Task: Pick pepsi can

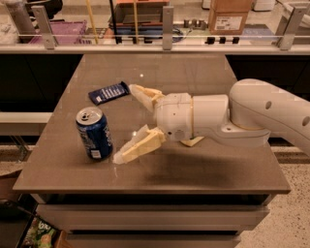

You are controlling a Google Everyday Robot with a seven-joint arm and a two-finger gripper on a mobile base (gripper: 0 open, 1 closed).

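Note:
The robot's gripper will close around the middle of the pepsi can (96, 136), with one finger at the front and the other at the back.
The pepsi can (94, 133) stands upright near the front left of the brown table (203, 77); it is blue with a silver top and white markings. My gripper (125, 123) reaches in from the right, just right of the can and a little above the table. It is open, with one cream finger (144, 94) behind and one (137, 147) in front. The front fingertip is close to the can's base. The gripper holds nothing.
A flat dark-blue snack bar wrapper (109, 92) lies behind the can. My white arm (256, 114) crosses the right half of the table. A railing with glass panels (167, 22) and cardboard boxes (231, 14) stand beyond the far edge.

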